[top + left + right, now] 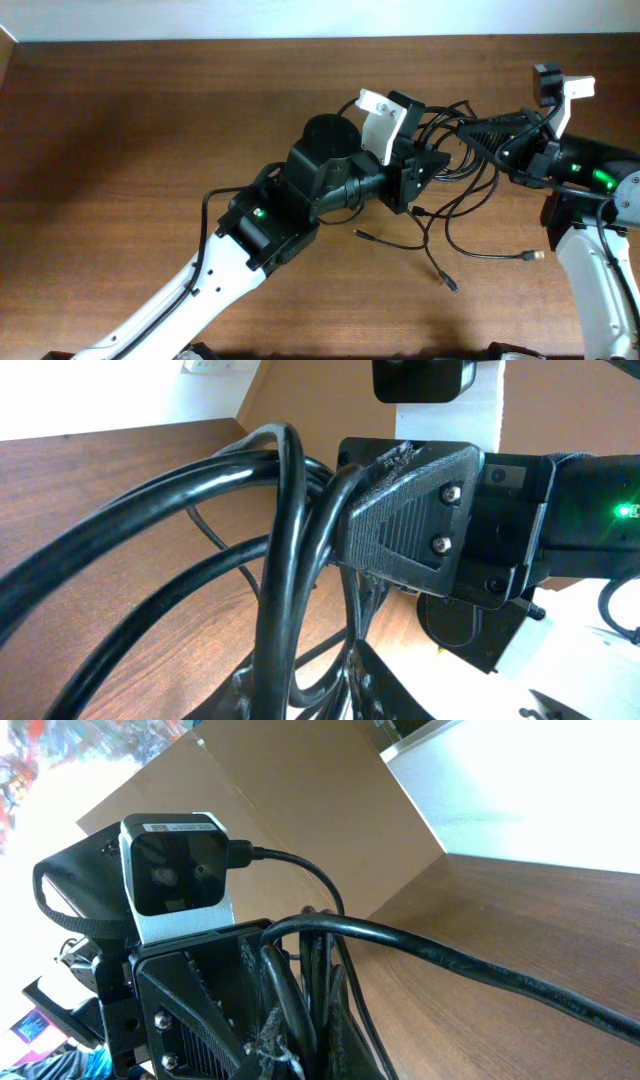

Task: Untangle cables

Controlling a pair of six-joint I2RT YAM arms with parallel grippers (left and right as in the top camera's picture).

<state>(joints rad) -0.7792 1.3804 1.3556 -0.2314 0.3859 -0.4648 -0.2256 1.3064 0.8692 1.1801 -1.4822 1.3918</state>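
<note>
My right gripper needs to open, back away and take the cable loops (440,116) again from the side, because both my grippers are pinching the same bundle of cables close together.
The cables (462,170) are thin black cords tangled in loops at the right middle of the wooden table, with loose plug ends trailing toward the front (447,281). My left gripper (437,158) reaches in from the left and is shut on a bundle of cables (280,590). My right gripper (478,130) comes in from the right, almost touching the left one, and is shut on the same bundle of cables (320,990). The left gripper's jaw (190,1010) fills the lower left of the right wrist view.
A metal-tipped plug (532,256) lies near the right arm's base. Another plug end (364,235) lies in front of the left wrist. The table's far edge meets a white wall (300,20).
</note>
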